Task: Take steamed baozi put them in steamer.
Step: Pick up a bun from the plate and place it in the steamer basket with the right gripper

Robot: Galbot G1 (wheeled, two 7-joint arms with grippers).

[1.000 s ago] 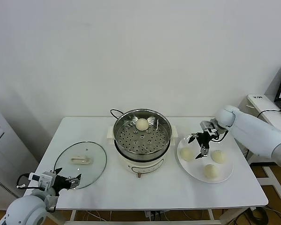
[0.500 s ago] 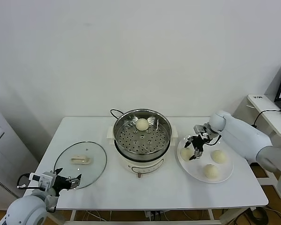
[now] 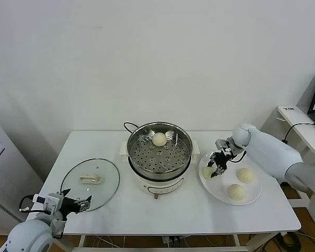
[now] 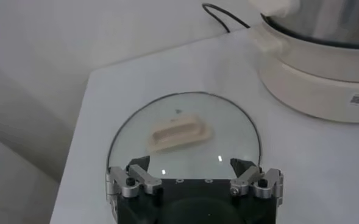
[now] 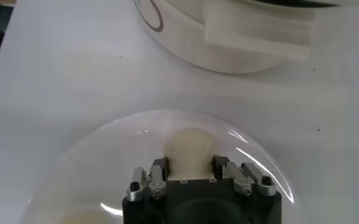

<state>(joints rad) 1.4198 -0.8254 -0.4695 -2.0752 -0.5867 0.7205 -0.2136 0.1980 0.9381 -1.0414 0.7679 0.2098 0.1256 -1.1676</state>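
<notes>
Next, my right gripper releases its baozi, which still rests on the plate, in the steamer (image 3: 144, 151) next to the baozi there, on the side toward the glass lid.
The steel steamer (image 3: 158, 155) on its white base stands mid-table with one baozi (image 3: 159, 139) inside at the back. On the white plate (image 3: 220, 191) to its right lie three more baozi. My right gripper (image 3: 215, 169) is down on the plate's left side, shut on the leftmost baozi (image 3: 207, 172). In the right wrist view that baozi (image 5: 189, 149) sits squeezed between the gripper (image 5: 189, 165) fingers, resting on the plate (image 5: 106, 159). The other two baozi (image 3: 245, 175) (image 3: 235, 192) lie free. My left gripper (image 3: 76, 203) (image 4: 191, 165) waits open at the table's front left.
The round glass lid (image 3: 90, 182) (image 4: 185, 131) lies flat on the table left of the steamer, just ahead of the left gripper. The pot's black cord (image 3: 128, 126) loops behind it. The white pot base (image 5: 228, 42) is close beyond the plate.
The right gripper came down and left onto the plate's leftmost baozi and shut on it. The left arm has stayed put.
</notes>
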